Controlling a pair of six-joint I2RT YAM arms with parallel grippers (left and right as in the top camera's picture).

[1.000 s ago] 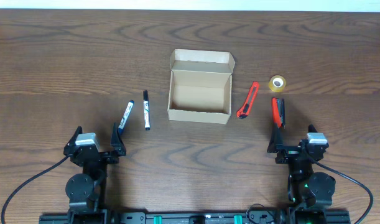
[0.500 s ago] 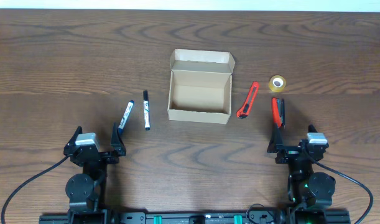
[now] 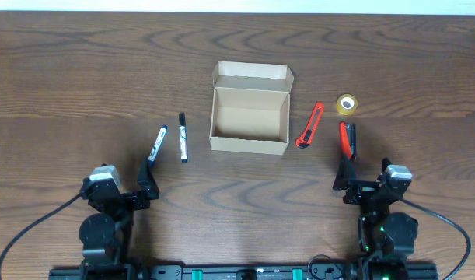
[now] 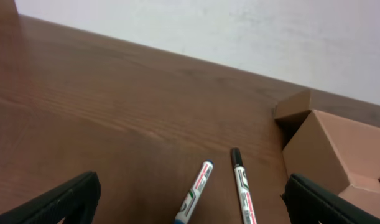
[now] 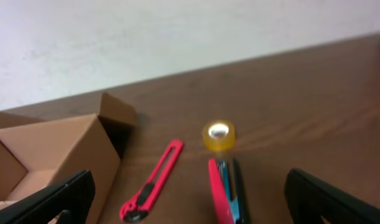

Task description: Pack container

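Note:
My right gripper is to go to the red box cutter beside the container next. Then it should close on the box cutter's black slider (image 3: 307, 133) (image 5: 146, 190).
The container (image 3: 249, 117) is a tan cardboard box, open, its flap lid folded back, empty inside; it also shows in the left wrist view (image 4: 329, 155) and the right wrist view (image 5: 53, 158). Left of it lie two marker pens, one white with a blue cap (image 3: 158, 143) (image 4: 194, 199) and one with a black cap (image 3: 183, 137) (image 4: 242, 193). Right of it lie a red box cutter (image 3: 309, 125) (image 5: 153, 182), a red stapler (image 3: 347, 140) (image 5: 224, 190) and a small tape roll (image 3: 347, 103) (image 5: 219, 135). My left gripper (image 3: 148, 177) (image 4: 190, 202) and right gripper (image 3: 346, 180) (image 5: 186, 199) are open and empty, near the front edge.
The dark wood table (image 3: 82, 78) stretches to a pale wall behind. Both arm bases stand at the front edge with black cables trailing off them.
The left arm has turned slightly near the front edge. The right arm has barely moved. All objects lie where they were.

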